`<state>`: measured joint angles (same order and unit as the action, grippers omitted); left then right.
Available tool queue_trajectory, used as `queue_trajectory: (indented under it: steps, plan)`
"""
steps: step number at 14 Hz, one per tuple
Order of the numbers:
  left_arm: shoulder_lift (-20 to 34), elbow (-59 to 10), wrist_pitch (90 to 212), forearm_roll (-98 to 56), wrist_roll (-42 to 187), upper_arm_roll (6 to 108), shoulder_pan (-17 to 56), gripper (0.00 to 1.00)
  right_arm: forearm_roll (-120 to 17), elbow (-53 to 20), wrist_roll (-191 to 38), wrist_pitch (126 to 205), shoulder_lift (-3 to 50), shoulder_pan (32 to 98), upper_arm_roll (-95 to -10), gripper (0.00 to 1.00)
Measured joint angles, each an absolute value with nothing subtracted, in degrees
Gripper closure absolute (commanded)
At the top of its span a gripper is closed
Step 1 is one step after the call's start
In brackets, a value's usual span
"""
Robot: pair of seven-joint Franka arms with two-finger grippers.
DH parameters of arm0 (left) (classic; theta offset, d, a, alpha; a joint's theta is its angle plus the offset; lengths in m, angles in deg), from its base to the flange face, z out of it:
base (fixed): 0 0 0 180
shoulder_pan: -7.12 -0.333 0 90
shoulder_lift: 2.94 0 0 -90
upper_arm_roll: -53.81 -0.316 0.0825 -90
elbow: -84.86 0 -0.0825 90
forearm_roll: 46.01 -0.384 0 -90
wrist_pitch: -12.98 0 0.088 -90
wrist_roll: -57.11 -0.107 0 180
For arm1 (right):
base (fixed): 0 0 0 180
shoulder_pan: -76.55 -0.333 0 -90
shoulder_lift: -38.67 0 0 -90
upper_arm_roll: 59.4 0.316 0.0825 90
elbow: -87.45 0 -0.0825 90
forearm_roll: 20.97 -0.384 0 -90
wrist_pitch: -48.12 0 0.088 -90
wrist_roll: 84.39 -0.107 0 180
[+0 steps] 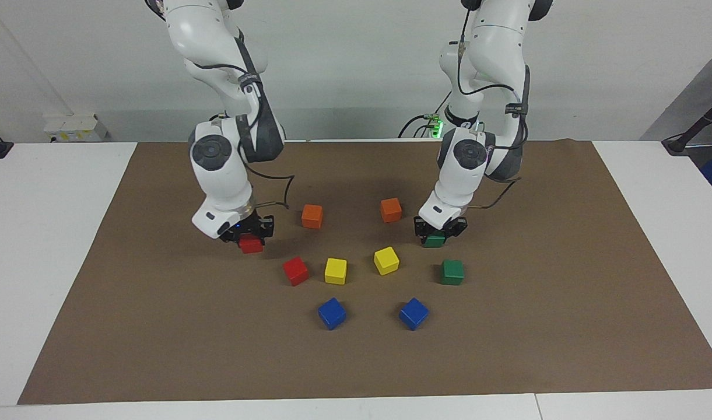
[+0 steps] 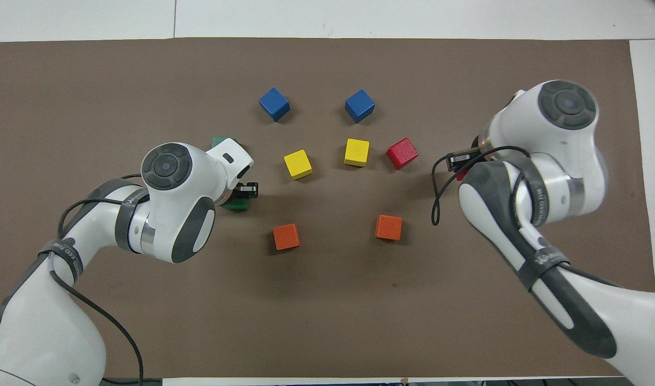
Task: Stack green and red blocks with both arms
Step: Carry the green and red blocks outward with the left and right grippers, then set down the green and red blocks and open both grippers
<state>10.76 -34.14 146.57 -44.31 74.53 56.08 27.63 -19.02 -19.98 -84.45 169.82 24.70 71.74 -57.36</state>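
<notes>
Next, my left gripper lets go of the dark green block on the brown mat [image 2: 77, 210], beneath the bend in the cable on the arm of that gripper.
My left gripper [image 1: 438, 232] is down at the mat, its fingers closed around a dark green block [image 1: 434, 240]; this block shows partly under the hand in the overhead view [image 2: 237, 204]. The second green block [image 1: 452, 272] sits on the mat just farther from the robots, mostly hidden under the wrist in the overhead view [image 2: 219, 142]. My right gripper [image 1: 249, 232] is holding up a red block [image 1: 251, 244], of which only a sliver shows from above [image 2: 463, 174]. The second red block [image 1: 295, 270] [image 2: 402, 153] lies free beside the yellow cubes.
Two orange cubes [image 1: 312, 216] [image 1: 390, 210] lie between the grippers, nearer the robots. Two yellow cubes [image 1: 335, 271] [image 1: 386, 260] and two blue cubes [image 1: 332, 313] [image 1: 413, 313] lie farther out. All but the held red block rest on a brown mat [image 1: 157, 326] over a white table.
</notes>
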Motion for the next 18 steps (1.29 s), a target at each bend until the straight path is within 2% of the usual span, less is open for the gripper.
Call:
queue_trajectory:
  steps: [4, 7, 11, 14, 18]
  plan:
    - [4.6, -30.1, 133.4, -44.5, 64.4, 55.4, 17.5, 1.00, -19.0, -19.8, -76.1, 171.7, 23.8, 82.7, -57.7, 1.00]
    - [1.7, -30.7, 130.3, -44.6, 52.7, 55.0, 6.0, 1.00, -19.0, -21.2, -76.1, 174.1, 23.1, 84.2, -57.7, 1.00]
    - [1.9, -35.8, 136.5, -44.6, 39.8, 54.9, -5.6, 1.00, -19.0, -23.5, -76.5, 175.6, 22.8, 84.4, -57.7, 1.00]
    - [2.4, -39.6, 141.9, -44.6, 39.2, 55.1, -6.7, 1.00, -19.0, -24.3, -76.7, 177.5, 22.1, 84.9, -57.7, 1.00]
    - [4.4, -40.7, 146.0, -44.6, 39.2, 55.3, -6.7, 1.00, -19.0, -25.3, -76.7, 179.3, 20.8, 85.7, -57.7, 1.00]
